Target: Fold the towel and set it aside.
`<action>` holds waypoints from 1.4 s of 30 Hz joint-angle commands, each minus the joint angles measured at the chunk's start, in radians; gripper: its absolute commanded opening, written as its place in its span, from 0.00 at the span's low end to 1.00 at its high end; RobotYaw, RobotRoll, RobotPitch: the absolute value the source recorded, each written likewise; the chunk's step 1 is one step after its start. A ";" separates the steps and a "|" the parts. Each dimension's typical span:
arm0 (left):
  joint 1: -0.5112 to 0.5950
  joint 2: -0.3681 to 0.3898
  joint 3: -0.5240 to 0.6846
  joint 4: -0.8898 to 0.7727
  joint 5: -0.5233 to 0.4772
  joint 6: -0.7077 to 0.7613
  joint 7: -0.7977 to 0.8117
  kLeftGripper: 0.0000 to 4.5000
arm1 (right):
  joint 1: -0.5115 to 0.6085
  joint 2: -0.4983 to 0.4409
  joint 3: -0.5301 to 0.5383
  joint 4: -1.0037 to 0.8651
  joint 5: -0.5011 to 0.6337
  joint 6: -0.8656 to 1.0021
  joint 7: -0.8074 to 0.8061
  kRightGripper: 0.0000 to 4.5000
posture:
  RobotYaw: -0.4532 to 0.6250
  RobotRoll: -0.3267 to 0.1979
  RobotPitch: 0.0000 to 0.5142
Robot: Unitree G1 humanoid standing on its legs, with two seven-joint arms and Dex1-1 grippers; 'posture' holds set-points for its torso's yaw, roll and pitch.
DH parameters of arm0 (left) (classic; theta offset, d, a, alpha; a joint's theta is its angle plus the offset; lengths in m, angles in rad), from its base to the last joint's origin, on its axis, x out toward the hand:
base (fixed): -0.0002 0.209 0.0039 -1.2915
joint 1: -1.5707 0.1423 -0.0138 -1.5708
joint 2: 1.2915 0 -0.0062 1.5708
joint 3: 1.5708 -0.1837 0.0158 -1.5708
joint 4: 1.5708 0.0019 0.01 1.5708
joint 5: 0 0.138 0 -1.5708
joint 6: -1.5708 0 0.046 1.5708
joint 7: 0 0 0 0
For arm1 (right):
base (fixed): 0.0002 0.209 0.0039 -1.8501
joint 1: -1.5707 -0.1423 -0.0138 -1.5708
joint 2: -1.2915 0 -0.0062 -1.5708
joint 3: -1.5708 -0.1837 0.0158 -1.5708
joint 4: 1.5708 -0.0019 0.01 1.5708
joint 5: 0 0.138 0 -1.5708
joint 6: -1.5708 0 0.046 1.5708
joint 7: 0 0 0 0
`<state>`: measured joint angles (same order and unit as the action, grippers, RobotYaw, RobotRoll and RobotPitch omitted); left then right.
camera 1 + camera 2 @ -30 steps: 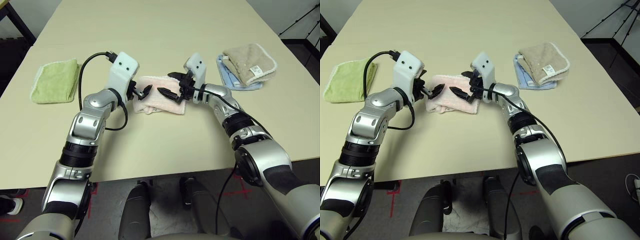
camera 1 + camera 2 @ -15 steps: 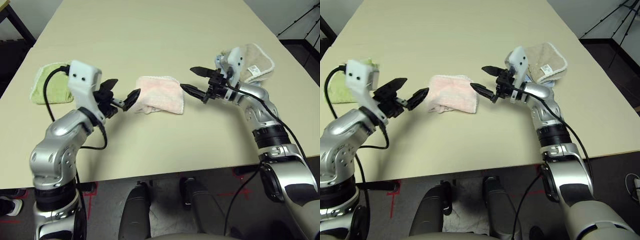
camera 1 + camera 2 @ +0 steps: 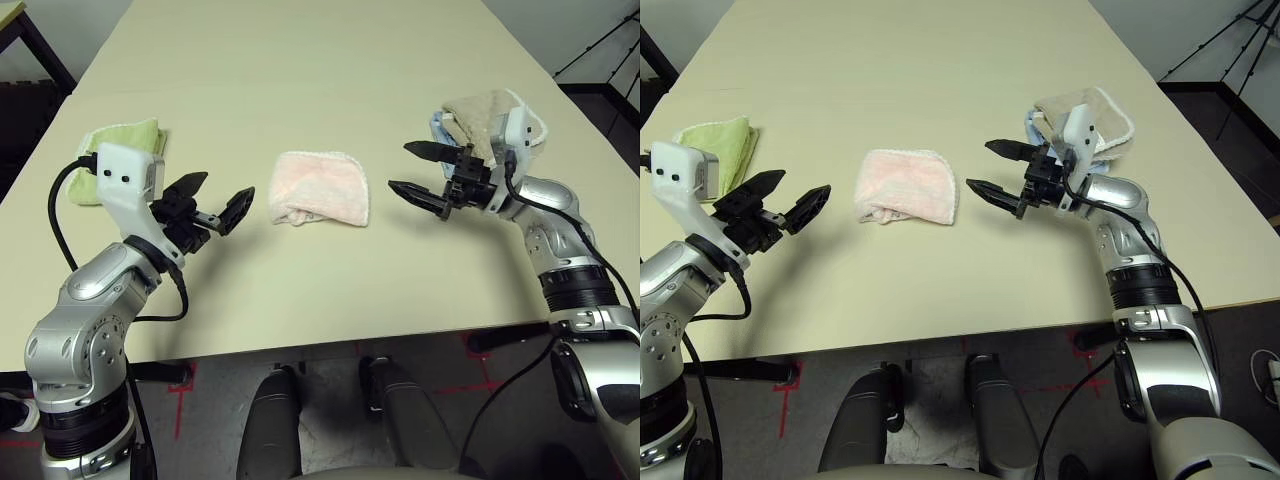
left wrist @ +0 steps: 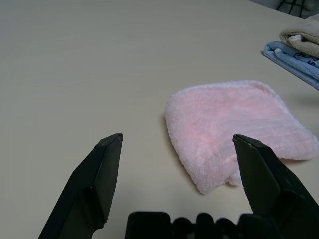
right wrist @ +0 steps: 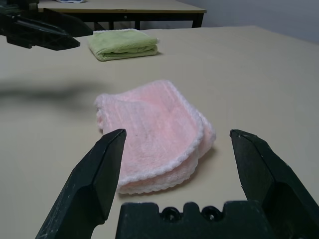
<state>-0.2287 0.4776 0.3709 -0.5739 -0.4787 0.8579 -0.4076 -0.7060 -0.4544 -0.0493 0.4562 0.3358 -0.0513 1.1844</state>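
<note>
Next, my left gripper moves to close on the near corner (image 3: 282, 212) (image 4: 205, 182) of the pale pink towel, over on the side that is toward the green towel.
The pale pink towel (image 3: 320, 187) lies folded into a small pad in the middle of the table, with its white edging showing along the rim (image 5: 164, 134). My left gripper (image 3: 212, 198) hangs open a short way to the towel's left, apart from it and holding nothing. To the towel's right my right gripper (image 3: 417, 170) is also open and clear of the cloth. Both point toward the towel (image 4: 234, 129).
A folded green towel (image 3: 118, 150) lies at the table's left side. A beige towel (image 3: 490, 112) rests on a blue one (image 4: 294, 59) at the right, just behind my right wrist. The near table edge (image 3: 330, 345) runs below both arms.
Both grippers have drawn away from the folded pink towel, the left one out to the left and the right one out to the right. The towel stays where it lay.
</note>
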 commanded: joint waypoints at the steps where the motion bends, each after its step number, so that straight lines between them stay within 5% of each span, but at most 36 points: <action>1: 0.000 0.012 -0.010 0.000 -0.019 0.008 0.012 1.00 | 0.026 -0.018 -0.010 0.043 0.011 -0.055 0.056 1.00 | 0.40 0.62 0.29; 13: -0.039 0.036 -0.010 0.044 -0.048 0.043 0.043 1.00 | 0.034 -0.065 -0.013 0.162 0.018 -0.128 0.201 1.00 | 0.39 0.62 0.31; 28: -0.087 0.012 -0.030 0.083 -0.064 0.093 0.094 1.00 | 0.027 -0.017 -0.023 0.175 0.057 -0.184 0.219 1.00 | 0.38 0.62 0.32; 36: -0.184 -0.103 0.096 0.129 -0.230 0.512 0.204 1.00 | 0.015 -0.025 -0.022 0.198 0.047 -0.204 0.228 1.00 | 0.38 0.62 0.33; 42: -0.367 -0.218 0.256 0.274 -0.201 0.714 0.287 1.00 | 0.030 -0.044 -0.026 0.180 0.052 -0.195 0.237 1.00 | 0.36 0.62 0.33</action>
<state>-0.5772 0.2731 0.5937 -0.3328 -0.6995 1.5236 -0.1432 -0.6904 -0.4858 -0.0578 0.6412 0.3823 -0.2434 1.4144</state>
